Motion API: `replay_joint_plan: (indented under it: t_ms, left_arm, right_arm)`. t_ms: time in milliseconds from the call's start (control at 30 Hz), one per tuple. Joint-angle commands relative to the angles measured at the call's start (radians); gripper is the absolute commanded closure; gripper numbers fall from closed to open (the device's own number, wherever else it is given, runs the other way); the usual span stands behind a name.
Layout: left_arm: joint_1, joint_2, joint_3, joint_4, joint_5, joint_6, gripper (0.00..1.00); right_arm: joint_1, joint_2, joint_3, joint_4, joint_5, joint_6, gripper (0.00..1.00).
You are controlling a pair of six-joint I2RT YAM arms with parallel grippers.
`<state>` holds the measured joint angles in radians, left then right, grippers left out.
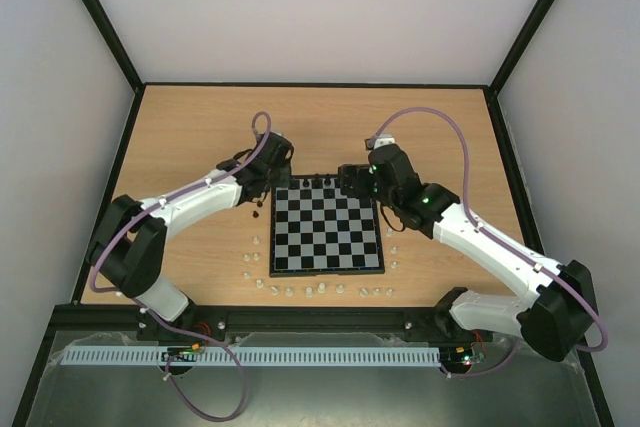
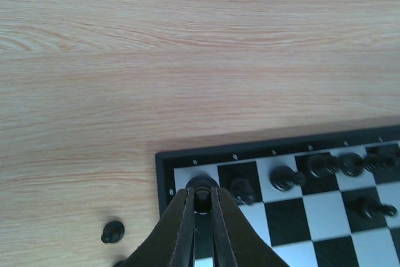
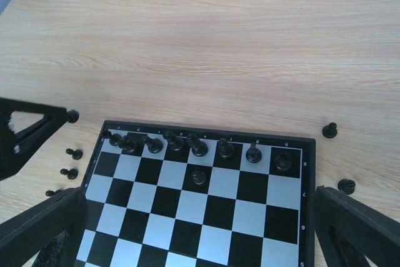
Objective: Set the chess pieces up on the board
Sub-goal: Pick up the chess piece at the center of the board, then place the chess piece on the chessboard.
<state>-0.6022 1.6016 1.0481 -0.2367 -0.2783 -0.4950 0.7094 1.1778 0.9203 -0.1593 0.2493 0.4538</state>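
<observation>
Next, my left gripper lets go of the small black piece on the white square (image 1: 318, 194) (image 2: 326, 214) next to the lone black piece in the nearer row. The held piece is still in the air near the board's corner.
The board (image 1: 327, 237) lies in the middle of the table. Several black chess pieces (image 3: 199, 147) stand along its far row, and one (image 3: 199, 176) stands a row nearer. My left gripper (image 1: 268, 183) is at the board's far left corner. In the left wrist view it (image 2: 201, 203) is shut on a small black piece (image 2: 201, 184) that is held in the air near the corner of the board (image 2: 187, 155). My right gripper (image 1: 352, 184) hovers over the far right part of the board (image 3: 206, 217). It (image 3: 200, 242) is wide open and empty.
Loose black pieces lie on the table left of the board (image 2: 112, 231) (image 3: 74, 153) and right of it (image 3: 329, 130) (image 3: 346, 186). Small white pieces (image 1: 310, 291) line the table along the board's near and left edges. Black frame posts edge the table.
</observation>
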Motion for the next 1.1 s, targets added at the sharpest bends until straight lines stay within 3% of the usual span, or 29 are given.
replay_joint_plan:
  t_ms: [0,233,700,1067]
  left_arm:
    - [-0.025,-0.053,0.028,-0.08,0.052,0.039,0.98]
    - [-0.07,-0.054,0.051,-0.103,0.121,0.07,0.96]
    - [-0.191,0.123,0.141,-0.103,0.204,0.102,0.96]
    - [-0.208,0.242,0.176,-0.074,0.165,0.102,0.96]
  right_arm:
    - [0.005,-0.022,-0.017,-0.026,0.077,0.013,0.01]
    - [0.004,-0.003,-0.01,-0.041,0.117,0.018,0.01]
    - [0.005,-0.009,-0.006,-0.054,0.138,0.023,0.01]
    - [0.005,0.0,0.0,-0.055,0.128,0.023,0.01]
